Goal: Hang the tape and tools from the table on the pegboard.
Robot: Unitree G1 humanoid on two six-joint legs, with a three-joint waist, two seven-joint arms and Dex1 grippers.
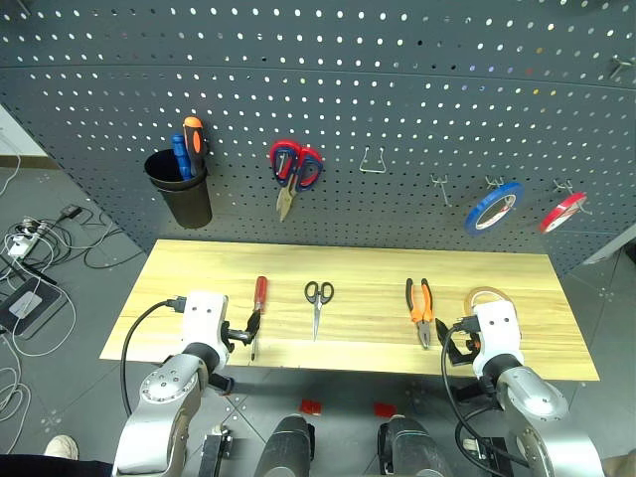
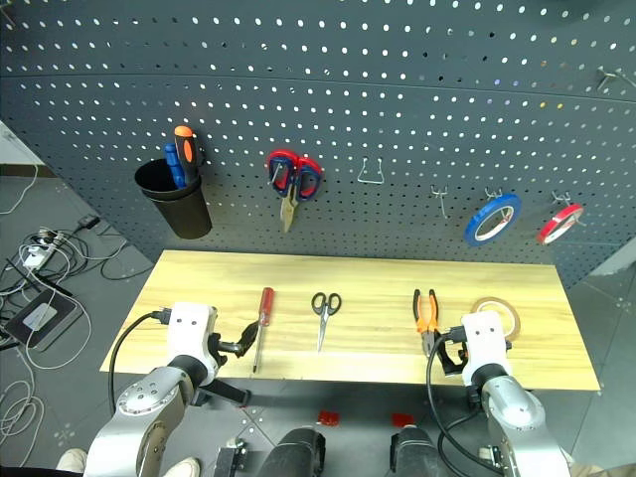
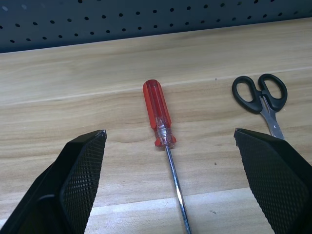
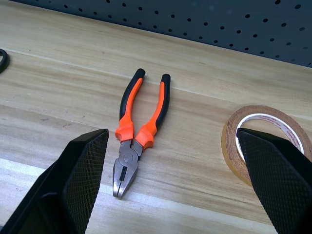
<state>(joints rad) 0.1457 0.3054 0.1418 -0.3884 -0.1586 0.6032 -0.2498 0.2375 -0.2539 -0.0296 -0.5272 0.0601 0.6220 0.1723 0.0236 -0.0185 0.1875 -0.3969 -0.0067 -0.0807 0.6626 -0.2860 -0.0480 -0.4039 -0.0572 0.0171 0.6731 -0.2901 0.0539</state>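
Note:
My right gripper is to grab the yellowish-tan roll of tape next by its side (image 1: pixel 468 301) (image 4: pixel 229 150) facing the pliers, with one finger inside the roll's hole.
On the pale wood table (image 1: pixel 194 266) lie, from left to right, a red-handled screwdriver (image 1: pixel 259 298), black-handled scissors (image 1: pixel 318 298), orange-and-black pliers (image 1: pixel 419 304) and a yellowish-tan roll of tape (image 1: pixel 485 295). Behind them rises the dark grey pegboard (image 1: pixel 397 79). My left gripper (image 3: pixel 169 131) hovers open at the table's near edge, its fingers either side of the screwdriver (image 3: pixel 158 113) without touching it. My right gripper (image 4: pixel 171 130) is open too, near the front edge, with the pliers (image 4: pixel 141 122) ahead between its fingers and the tape (image 4: pixel 234 146) partly behind one finger.
Hanging on the pegboard are a black cup (image 1: pixel 179 191) with orange and blue screwdrivers, red-handled snips (image 1: pixel 295 169), a blue roll (image 1: pixel 494 207) and a red roll (image 1: pixel 562 212). Bare metal hooks (image 1: pixel 372 162) sit between snips and blue roll. Cables (image 1: pixel 30 253) lie on the floor at left.

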